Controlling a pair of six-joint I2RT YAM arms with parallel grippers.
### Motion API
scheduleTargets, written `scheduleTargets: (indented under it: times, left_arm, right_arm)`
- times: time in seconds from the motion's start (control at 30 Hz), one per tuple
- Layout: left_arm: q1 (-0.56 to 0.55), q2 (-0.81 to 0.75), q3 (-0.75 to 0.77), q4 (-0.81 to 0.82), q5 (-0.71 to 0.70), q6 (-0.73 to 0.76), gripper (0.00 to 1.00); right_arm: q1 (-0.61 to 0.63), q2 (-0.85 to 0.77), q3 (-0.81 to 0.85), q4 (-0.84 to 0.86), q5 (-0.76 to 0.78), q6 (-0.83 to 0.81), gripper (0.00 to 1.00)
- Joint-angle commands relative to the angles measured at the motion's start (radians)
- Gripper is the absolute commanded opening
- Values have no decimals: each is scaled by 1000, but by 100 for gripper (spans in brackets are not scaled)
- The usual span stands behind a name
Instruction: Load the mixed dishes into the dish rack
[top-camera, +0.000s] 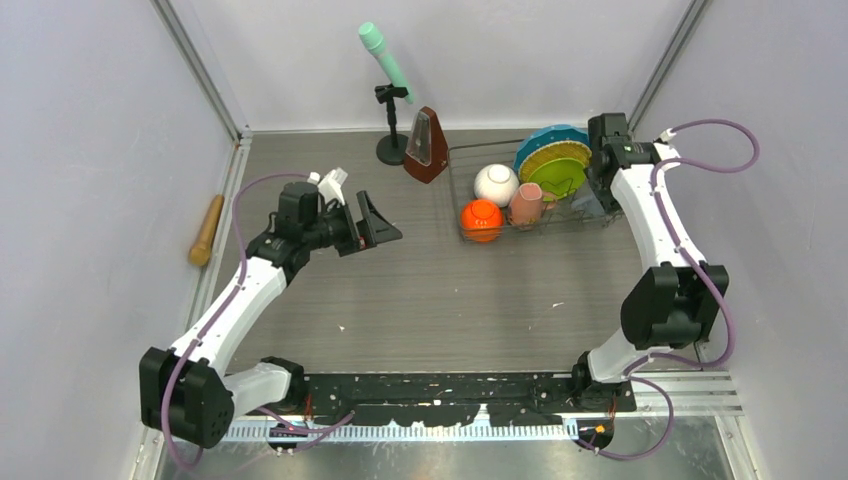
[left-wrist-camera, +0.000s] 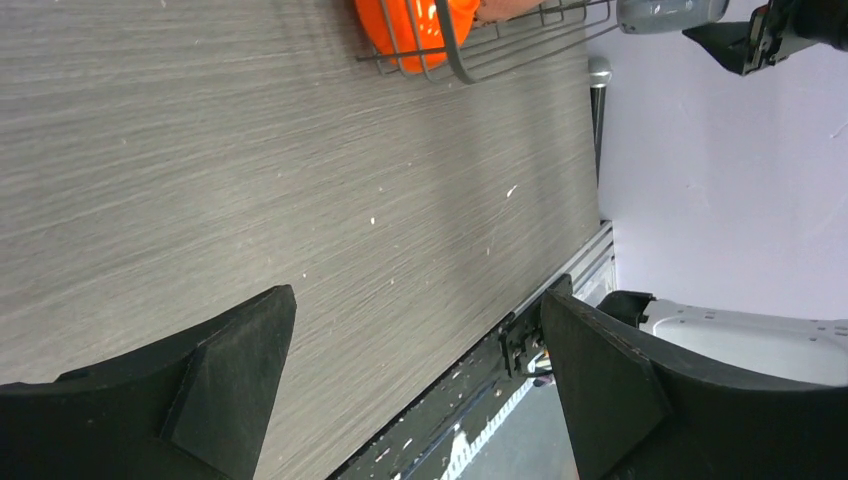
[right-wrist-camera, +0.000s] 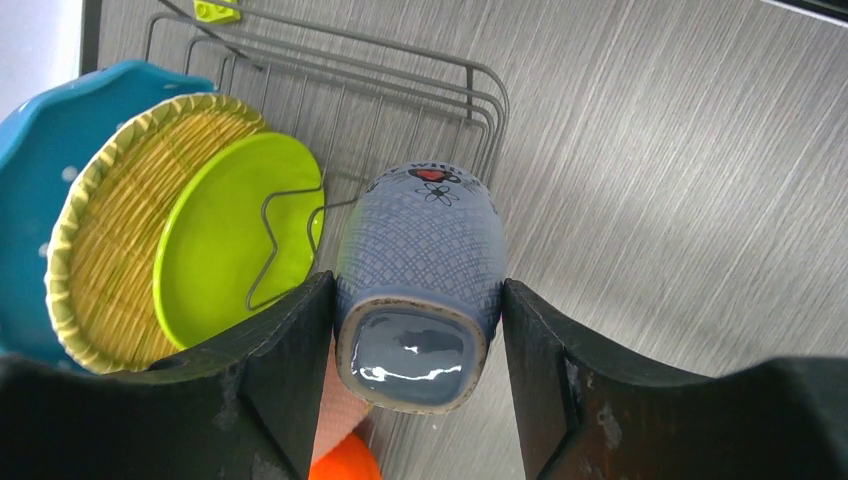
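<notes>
I will use my right gripper to release the blue-grey patterned mug in the rack's empty end (top-camera: 598, 203) (right-wrist-camera: 395, 143), beside the lime-green plate.
The grey wire dish rack (top-camera: 455, 190) stands at the back right of the table. In it are a teal scalloped plate (top-camera: 545, 138), a woven yellow plate (top-camera: 556, 155), a lime-green plate (top-camera: 562, 180), a white bowl (top-camera: 496, 184), an orange bowl (top-camera: 481, 219) and a pinkish mug (top-camera: 526, 205). My right gripper (right-wrist-camera: 417, 290) is shut on a blue-grey patterned mug (right-wrist-camera: 420, 235), base towards the camera, over the rack's right end (right-wrist-camera: 480, 90) beside the lime-green plate (right-wrist-camera: 225, 240). My left gripper (left-wrist-camera: 416, 298) is open and empty above bare table, left of the rack (left-wrist-camera: 460, 60).
A brown pyramid metronome (top-camera: 428, 146) stands just left of the rack. A teal microphone on a black stand (top-camera: 388, 70) is behind it. A wooden handle (top-camera: 207, 230) lies along the left wall. Walls close in on three sides.
</notes>
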Motion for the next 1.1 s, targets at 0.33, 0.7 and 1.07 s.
scheduleTargets:
  times: [0.33,0.7,1.07]
  left_arm:
    - [-3,-95,-116,25,-25,-29,96]
    - [-3,-79,-114,17,-19,-25,97]
    - [-3,-73,-110,13,-15,-26,99]
  right_arm:
    - [-40,210,149,90,119,24,0]
    - [-62,285,79,134,111,34,0]
    - [-76,315,37,218,-3,26,76]
